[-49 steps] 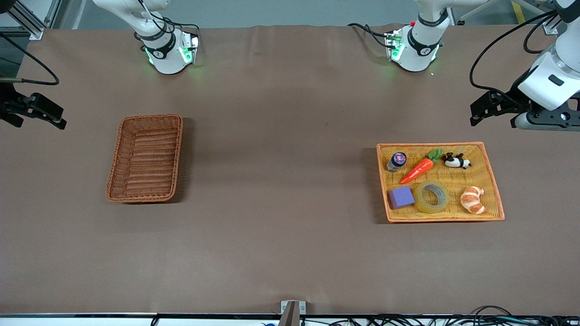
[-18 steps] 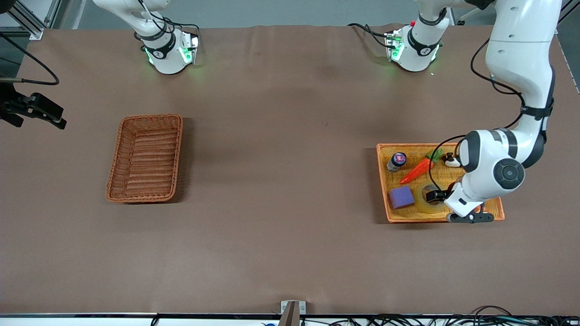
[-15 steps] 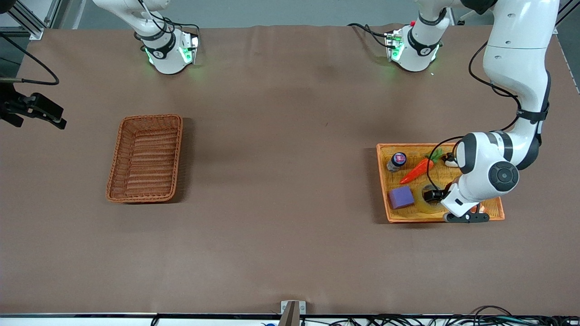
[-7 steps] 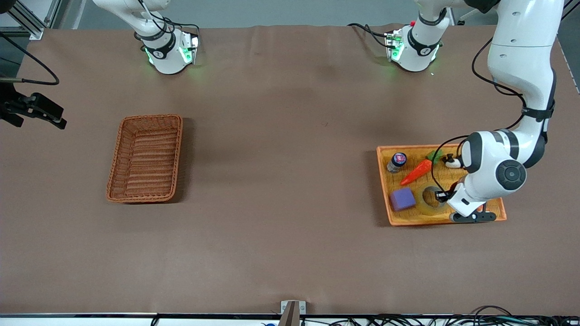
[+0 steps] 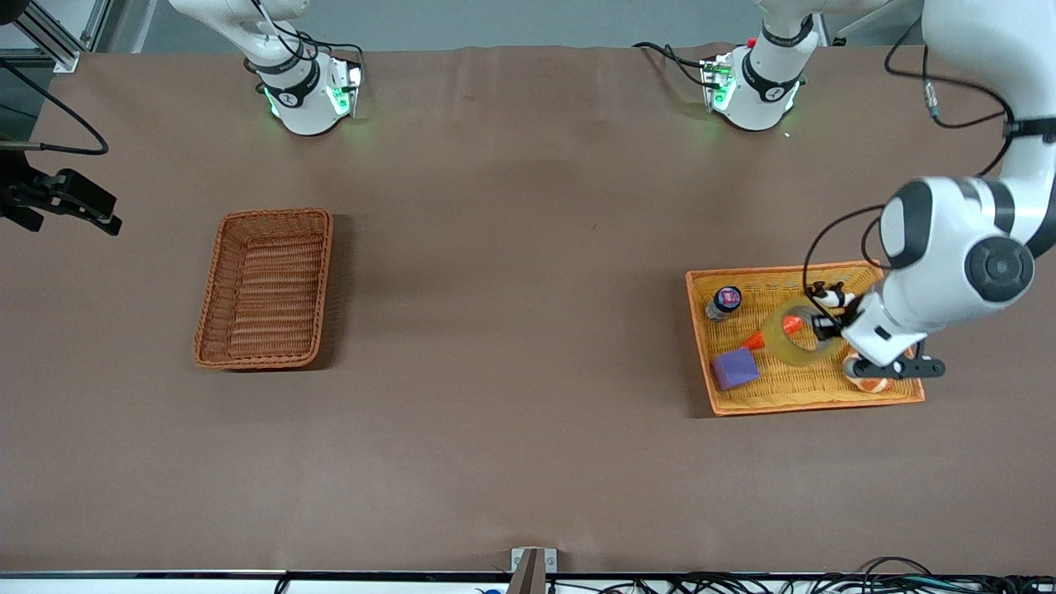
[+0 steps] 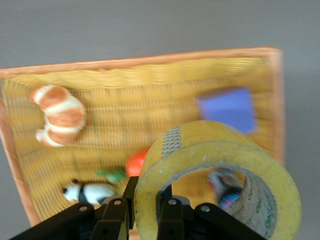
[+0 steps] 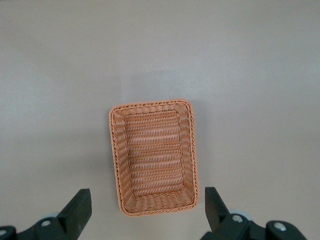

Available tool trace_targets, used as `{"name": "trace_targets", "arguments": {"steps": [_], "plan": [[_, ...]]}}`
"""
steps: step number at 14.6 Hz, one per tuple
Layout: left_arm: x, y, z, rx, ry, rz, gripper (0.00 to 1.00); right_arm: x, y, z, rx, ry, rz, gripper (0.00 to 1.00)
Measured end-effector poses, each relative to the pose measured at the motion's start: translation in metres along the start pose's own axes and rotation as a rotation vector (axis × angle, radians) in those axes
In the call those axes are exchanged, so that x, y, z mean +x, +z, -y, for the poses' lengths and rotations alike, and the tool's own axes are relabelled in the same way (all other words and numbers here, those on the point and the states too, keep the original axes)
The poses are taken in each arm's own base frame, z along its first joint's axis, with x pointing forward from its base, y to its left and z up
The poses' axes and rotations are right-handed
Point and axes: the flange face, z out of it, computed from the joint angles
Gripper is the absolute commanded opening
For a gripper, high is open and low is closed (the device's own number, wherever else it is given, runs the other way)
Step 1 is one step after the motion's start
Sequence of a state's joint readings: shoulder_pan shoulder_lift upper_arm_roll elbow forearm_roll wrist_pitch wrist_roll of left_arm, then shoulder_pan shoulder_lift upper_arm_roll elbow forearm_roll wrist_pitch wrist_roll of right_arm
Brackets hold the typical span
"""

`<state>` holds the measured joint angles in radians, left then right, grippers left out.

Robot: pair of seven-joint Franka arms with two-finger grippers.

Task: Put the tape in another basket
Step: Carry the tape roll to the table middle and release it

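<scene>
Next, my left gripper releases the tape onto the bare brown table at a spot about midway (image 5: 482, 302) between the tray and the basket.
The tape (image 5: 797, 332), a thick yellowish roll, hangs on edge just above the light orange-yellow tray (image 5: 792, 403). My left gripper (image 5: 825, 324) is shut on the roll's wall, one finger inside the ring and one outside. The left wrist view shows the tape (image 6: 210, 150) clamped in the left gripper (image 6: 147, 192). The dark reddish-brown wicker basket (image 5: 268, 289) stands empty toward the right arm's end of the table. My right gripper (image 5: 106, 221) is open and empty, held high and waiting. In the right wrist view the basket (image 7: 150, 103) lies below the right gripper (image 7: 146, 200).
The tray holds a small bottle (image 5: 724, 300), a toy carrot (image 5: 753, 340) partly hidden by the tape, a purple block (image 5: 734, 368), a toy panda (image 5: 829, 294) and a croissant (image 5: 873, 382) under the left wrist. Bare brown table lies between tray and basket.
The left arm came down over the tray, closed on the tape and has lifted it off the tray floor. The tray shifted slightly. The right arm has not moved.
</scene>
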<state>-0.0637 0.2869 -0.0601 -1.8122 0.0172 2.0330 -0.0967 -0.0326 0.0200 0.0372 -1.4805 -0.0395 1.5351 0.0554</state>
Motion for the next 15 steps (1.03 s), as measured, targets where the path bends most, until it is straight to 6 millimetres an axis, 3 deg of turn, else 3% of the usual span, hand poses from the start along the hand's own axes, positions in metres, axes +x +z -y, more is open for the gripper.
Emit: {"name": "trace_targets", "arguments": {"steps": [2,6,9,12,15], "plan": [[-0.015,-0.017,-0.069,-0.022,-0.003,-0.005,0.01,0.000,0.000,0.000,0.000,0.000,0.000,1.00],[-0.057,-0.012,-0.216,-0.073,-0.020,0.022,0.01,0.000,0.000,0.000,0.000,0.000,0.000,1.00],[-0.077,-0.004,-0.296,-0.083,-0.018,0.030,0.01,0.000,0.000,0.000,0.000,0.000,0.000,1.00],[-0.090,0.034,-0.381,-0.044,-0.006,0.013,0.04,0.000,0.000,0.000,0.000,0.000,0.000,1.00],[-0.113,0.102,-0.465,-0.020,0.053,0.011,0.06,0.000,0.000,0.001,0.001,-0.002,0.000,1.00]]}}
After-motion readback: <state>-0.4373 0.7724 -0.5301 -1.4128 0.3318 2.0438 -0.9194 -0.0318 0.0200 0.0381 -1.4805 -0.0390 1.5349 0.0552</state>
